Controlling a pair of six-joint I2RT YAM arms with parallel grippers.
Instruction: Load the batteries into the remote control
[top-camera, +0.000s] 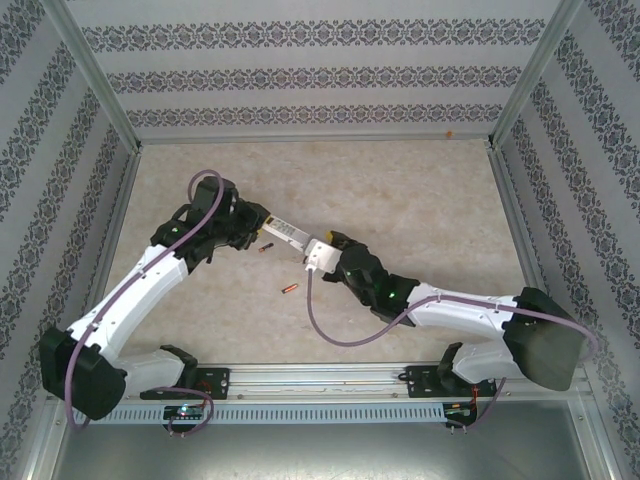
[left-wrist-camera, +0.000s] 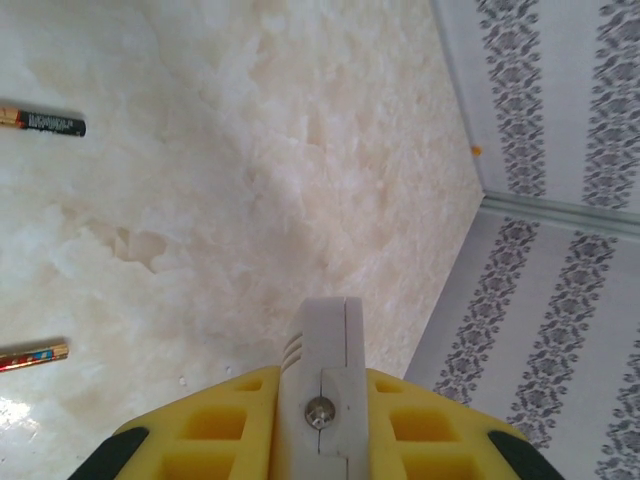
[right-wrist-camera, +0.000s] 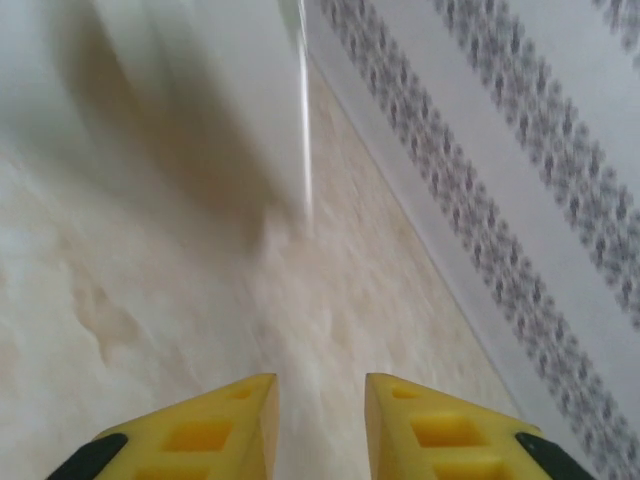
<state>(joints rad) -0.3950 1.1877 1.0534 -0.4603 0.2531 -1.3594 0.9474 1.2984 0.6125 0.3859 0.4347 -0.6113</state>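
Note:
My right gripper will grip its far end (top-camera: 308, 243), as my left gripper holds the remote control up in the air, and lay the remote flat before loading batteries.
The remote control (left-wrist-camera: 325, 330), a pale grey slab seen edge-on with a screw in its end, sits between the yellow pads of my left gripper (left-wrist-camera: 320, 378), which is shut on it. From above, the remote (top-camera: 290, 237) reaches right from the left gripper (top-camera: 252, 226) toward the right gripper (top-camera: 337, 246), which is at its far end. In the blurred right wrist view, the right gripper (right-wrist-camera: 320, 385) has a gap between its yellow fingers and nothing in it. A dark battery (top-camera: 266, 246) (left-wrist-camera: 45, 122) and an orange-red battery (top-camera: 290, 290) (left-wrist-camera: 30, 356) lie on the table.
Patterned walls (top-camera: 300, 75) enclose the beige table (top-camera: 400, 190) on three sides. A metal rail (top-camera: 320, 378) with both arm bases runs along the near edge. A purple cable (top-camera: 330, 325) loops off the right arm above the table.

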